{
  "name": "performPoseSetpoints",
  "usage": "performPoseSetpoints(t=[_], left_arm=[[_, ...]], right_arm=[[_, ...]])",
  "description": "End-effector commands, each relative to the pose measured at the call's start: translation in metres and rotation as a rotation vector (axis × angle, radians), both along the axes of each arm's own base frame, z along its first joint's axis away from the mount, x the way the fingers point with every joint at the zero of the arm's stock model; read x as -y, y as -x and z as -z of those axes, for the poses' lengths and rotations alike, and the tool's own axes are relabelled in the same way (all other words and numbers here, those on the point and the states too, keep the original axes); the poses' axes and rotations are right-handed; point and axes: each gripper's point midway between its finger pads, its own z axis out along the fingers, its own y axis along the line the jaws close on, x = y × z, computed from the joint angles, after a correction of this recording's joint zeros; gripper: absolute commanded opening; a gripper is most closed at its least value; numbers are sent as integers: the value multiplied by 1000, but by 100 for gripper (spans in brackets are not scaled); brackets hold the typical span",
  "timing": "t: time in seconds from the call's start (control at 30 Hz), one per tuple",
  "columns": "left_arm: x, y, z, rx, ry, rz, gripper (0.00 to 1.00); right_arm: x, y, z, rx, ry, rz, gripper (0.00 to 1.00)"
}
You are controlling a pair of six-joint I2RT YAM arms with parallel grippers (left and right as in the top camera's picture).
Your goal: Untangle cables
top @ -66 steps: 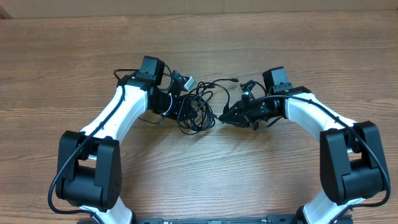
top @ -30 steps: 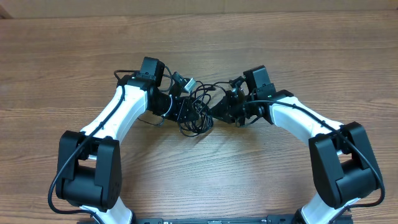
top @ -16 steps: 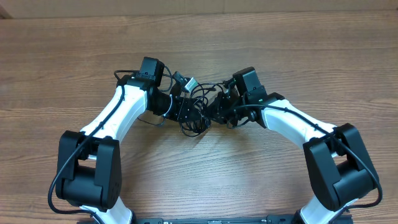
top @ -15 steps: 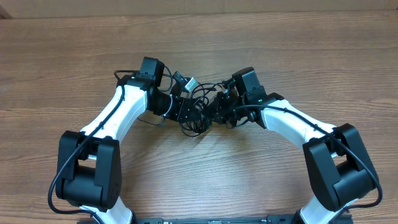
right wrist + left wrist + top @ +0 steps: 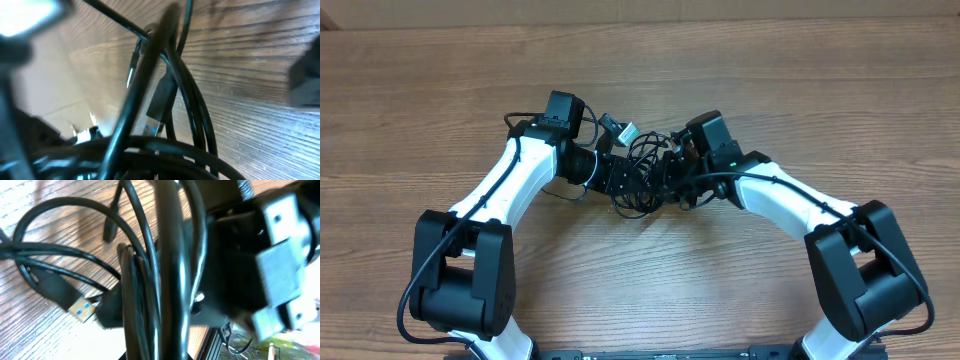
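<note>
Thick tangled loops cross my right fingers; I need to open that gripper, back off and take a single cable (image 5: 171, 14) near its end.
The cables (image 5: 645, 152) lie as a small black tangle on the wooden table between my two arms. A silver-tipped plug (image 5: 624, 130) sticks out at the tangle's upper left. My left gripper (image 5: 625, 182) is shut at the tangle's left side. In the left wrist view the black cords (image 5: 150, 295) run straight down into its jaws beside a silver USB plug (image 5: 80, 308). From the other side my right gripper (image 5: 668, 182) presses in, open, almost touching the left one. Thick loops (image 5: 190, 110) and a USB plug (image 5: 152, 126) cross its jaws. The fingertips of both are hidden.
The right arm's grey metal gripper body (image 5: 270, 255) fills the right of the left wrist view, very close. A thicker black wire loops off the left arm (image 5: 565, 192). Bare wood table (image 5: 770, 80) lies all around; its far edge runs along the top.
My right gripper has moved left into the tangle, closing the gap to the left gripper. The tangle has bunched tighter. The left arm has stayed still.
</note>
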Motion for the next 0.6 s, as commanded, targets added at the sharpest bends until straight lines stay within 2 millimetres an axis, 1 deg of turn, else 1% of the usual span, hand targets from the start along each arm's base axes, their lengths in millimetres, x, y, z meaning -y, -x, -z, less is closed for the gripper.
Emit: performPoseSetpoints(t=[0.0,0.07,0.2,0.23,0.3,0.33,0.4,0.43,0.47,0.5,0.57], left_arm=[[-4,4,-2,42,-28,25,4],[-11,7,5,60,-77,48,4],[-31,8,25,76,-239,57,4],[-35,8,28,77,-269,55,4],[-37,10,28,90,-274,76,4],[-36,11,28,107,-269,102,4],[-37,14,29,149,-269,157,4],[-37,15,29,174,-266,191,4],[-37,18,31,206,-261,231,4],[-38,20,33,236,-256,271,4],[-37,26,38,283,-245,340,4]], right_arm=[[21,-9,-16,77,-52,-49,4],[37,-9,-15,68,-63,-60,4],[63,-3,-16,90,-97,-118,4],[70,-3,-13,85,-89,-116,4],[84,-3,-10,72,-77,-101,8],[90,-4,-9,59,-69,-85,11],[101,-7,-8,46,-65,-53,25],[104,-10,-8,50,-65,-41,34],[108,-13,-8,56,-66,-31,40],[110,-16,-9,62,-68,-18,43],[111,-22,-11,87,-72,-11,47]])
